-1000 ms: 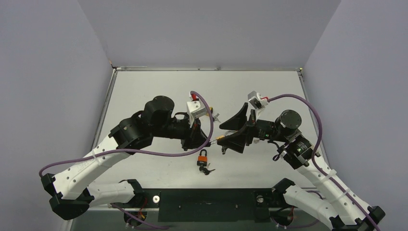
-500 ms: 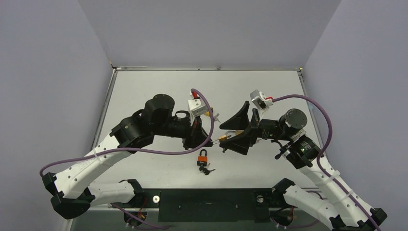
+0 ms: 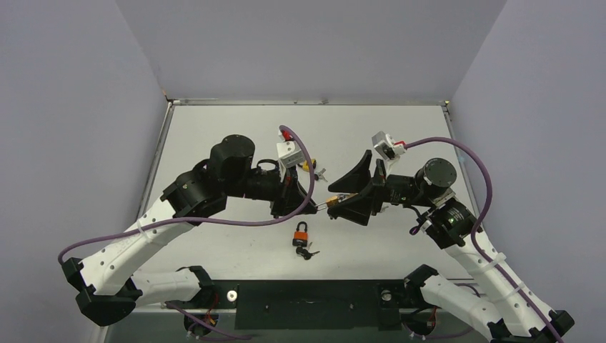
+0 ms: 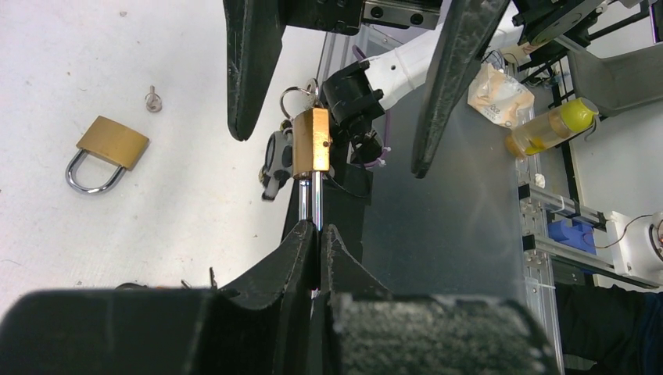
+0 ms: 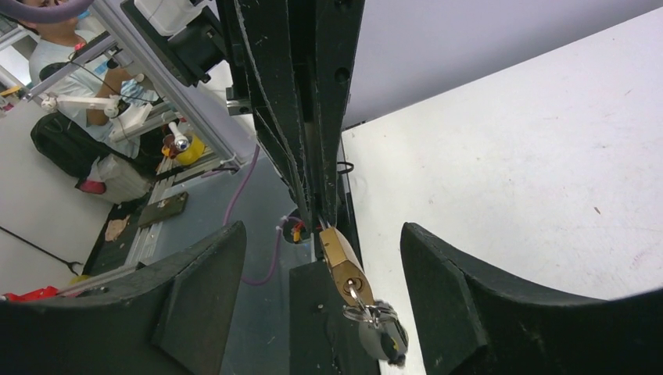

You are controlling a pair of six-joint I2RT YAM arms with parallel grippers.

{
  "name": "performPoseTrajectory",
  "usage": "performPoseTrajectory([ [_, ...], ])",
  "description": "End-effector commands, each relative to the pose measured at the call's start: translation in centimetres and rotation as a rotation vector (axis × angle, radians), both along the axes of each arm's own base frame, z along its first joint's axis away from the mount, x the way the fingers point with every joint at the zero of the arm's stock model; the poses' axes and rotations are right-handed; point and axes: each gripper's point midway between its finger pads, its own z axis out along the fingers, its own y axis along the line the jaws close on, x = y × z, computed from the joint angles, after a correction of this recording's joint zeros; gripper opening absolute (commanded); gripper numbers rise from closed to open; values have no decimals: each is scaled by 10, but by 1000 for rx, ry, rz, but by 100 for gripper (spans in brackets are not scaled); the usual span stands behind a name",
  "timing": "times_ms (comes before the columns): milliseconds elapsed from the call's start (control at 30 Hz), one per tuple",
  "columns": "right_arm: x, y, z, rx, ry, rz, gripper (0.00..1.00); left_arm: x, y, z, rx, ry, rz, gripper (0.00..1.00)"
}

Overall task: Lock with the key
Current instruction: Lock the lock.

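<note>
The brass padlock sits at a slant in the left gripper's fingers, so the right gripper will hold the body of the padlock while the left gripper takes the shackle (image 4: pixel 310 197) deeper and straight.
A brass padlock (image 4: pixel 311 141) hangs in the air between the two arms, with a key (image 5: pixel 358 297) in its keyhole and a ring with a grey-headed key (image 5: pixel 383 336) below it. My left gripper (image 4: pixel 319 230) is shut on the padlock's steel shackle (image 4: pixel 309 199). My right gripper (image 5: pixel 320 234) is open, and its fingers (image 4: pixel 250 70) stand on either side of the padlock body (image 5: pixel 342 266) without touching it. In the top view the padlock (image 3: pixel 332 201) is held above the table's middle, between the left gripper (image 3: pixel 309 207) and the right gripper (image 3: pixel 344 200).
An orange padlock (image 3: pixel 301 232) with black keys (image 3: pixel 307 253) lies on the table near the front. A second brass padlock (image 4: pixel 109 150) and a small loose key (image 4: pixel 153 99) lie on the table behind the left wrist. The table's front bar (image 3: pixel 307 294) is below.
Both arms have drifted slightly away from the near edge with the padlock between them. The left gripper still holds the shackle and the right gripper stays open around the body.
</note>
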Motion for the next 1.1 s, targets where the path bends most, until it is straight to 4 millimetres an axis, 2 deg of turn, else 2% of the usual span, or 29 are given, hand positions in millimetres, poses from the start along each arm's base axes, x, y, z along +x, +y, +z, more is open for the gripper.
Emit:
performPoseTrajectory([
  [0,3,-2,10,14,-55,-15,66,-7,3,45,-126,-81,-32,0],
  [100,2,-2,10,11,-55,-13,62,-7,3,47,-130,-81,-33,0],
  [267,1,-3,10,9,-58,-12,48,-6,4,49,-134,-84,-27,0],
  [633,2,-4,6,-1,-62,-21,24,-3,1,50,-133,-81,-25,0],
  [833,3,-4,9,3,-62,-33,2,-1,-2,47,-118,-58,-27,0],
  [900,3,-5,9,5,-62,-41,0,1,-2,46,-114,-53,-19,0],
  [933,4,-5,10,7,-62,-51,0,4,-2,45,-111,-52,-4,3],
  [1033,12,-7,12,16,-48,-106,0,12,0,45,-104,-61,38,23],
  [1067,14,-8,12,19,-42,-120,0,17,1,45,-99,-68,67,26],
])
